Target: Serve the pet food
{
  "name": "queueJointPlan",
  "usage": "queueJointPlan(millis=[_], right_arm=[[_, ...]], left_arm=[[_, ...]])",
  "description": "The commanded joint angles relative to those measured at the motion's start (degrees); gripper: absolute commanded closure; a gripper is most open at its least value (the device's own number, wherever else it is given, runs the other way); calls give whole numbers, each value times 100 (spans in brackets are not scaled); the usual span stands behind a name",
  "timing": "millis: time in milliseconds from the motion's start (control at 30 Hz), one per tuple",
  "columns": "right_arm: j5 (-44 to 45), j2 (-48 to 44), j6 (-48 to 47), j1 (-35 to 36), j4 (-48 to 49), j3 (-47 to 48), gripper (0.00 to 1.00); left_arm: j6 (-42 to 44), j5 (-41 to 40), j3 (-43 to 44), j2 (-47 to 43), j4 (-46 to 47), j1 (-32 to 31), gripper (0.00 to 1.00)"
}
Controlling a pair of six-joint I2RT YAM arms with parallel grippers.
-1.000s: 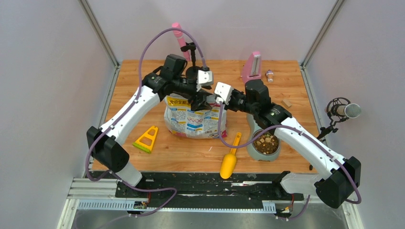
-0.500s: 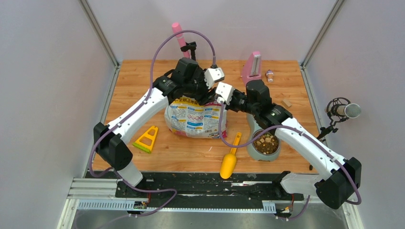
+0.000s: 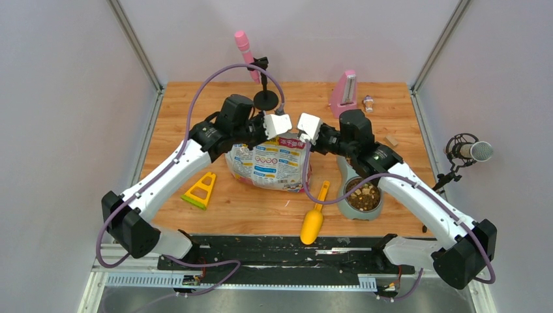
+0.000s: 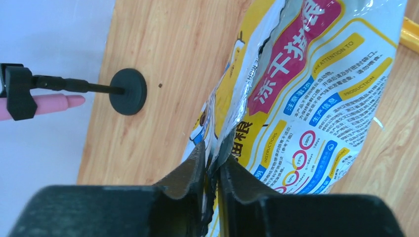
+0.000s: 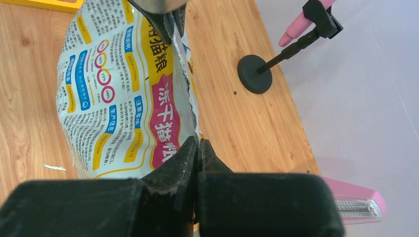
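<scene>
My right gripper pinches just the bag's top-edge corner; it should open, then pinch the middle of that edge (image 5: pixel 184 74), nearer my left gripper.
The printed pet food bag (image 3: pixel 270 163) stands upright at the table's middle. My left gripper (image 3: pixel 261 135) is shut on the bag's top edge at its left end, seen close in the left wrist view (image 4: pixel 212 158). My right gripper (image 3: pixel 301 138) is shut on the top edge at its right end, seen in the right wrist view (image 5: pixel 196 145). Brown kibble (image 3: pixel 364 194) fills the grey bowl (image 3: pixel 345 207) to the right of the bag. The yellow scoop (image 3: pixel 314 217) lies empty in front of the bag. Kibble inside the bag is hidden.
A yellow triangular scraper with a green edge (image 3: pixel 200 190) lies left of the bag. A pink microphone on a black stand (image 3: pixel 264 99) is behind the bag. A pink metronome (image 3: pixel 344 92) and a small bottle (image 3: pixel 369 103) stand at the back right. A small block (image 3: pixel 391 140) lies near the right edge.
My left gripper has shifted left and down along the bag's top edge. The bag's top is now stretched flatter between both grippers. The right arm has barely moved.
</scene>
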Motion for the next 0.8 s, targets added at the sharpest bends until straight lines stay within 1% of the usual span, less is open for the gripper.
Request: queueJointPlan(millis=[0, 33, 100, 133, 200, 333, 433, 567, 600, 700, 767], right_arm=[[-219, -550, 39, -181, 1001, 348, 100], [-233, -549, 39, -223, 979, 349, 100], [-299, -537, 51, -334, 919, 349, 100], [-370, -531, 53, -411, 880, 357, 100], [-544, -495, 90, -592, 800, 378, 100], [-1046, -327, 212, -1015, 666, 476, 100], [-1412, -137, 225, -1203, 489, 597, 100], [-1998, 34, 103, -1212, 92, 808, 100], [-2125, 70, 68, -1214, -10, 885, 100], [-2273, 143, 16, -1217, -209, 1035, 100], [-2319, 224, 27, -1219, -408, 1202, 100]], left_arm=[[483, -1077, -39, -234, 159, 347, 87], [491, -1120, -68, -259, 195, 359, 96], [541, -1166, -119, -367, 188, 375, 100], [566, -1274, -134, -474, 171, 376, 100], [622, -1238, -136, -680, 30, 378, 100], [561, -652, 184, -1119, -738, 359, 100], [381, -356, 611, -1287, -1178, 318, 100], [-125, -168, 1215, -1119, -1726, 202, 100], [-265, -49, 1489, -978, -1955, 183, 100], [-446, 221, 1958, -684, -2270, 140, 100], [-593, 208, 2369, -477, -2487, 68, 100]])
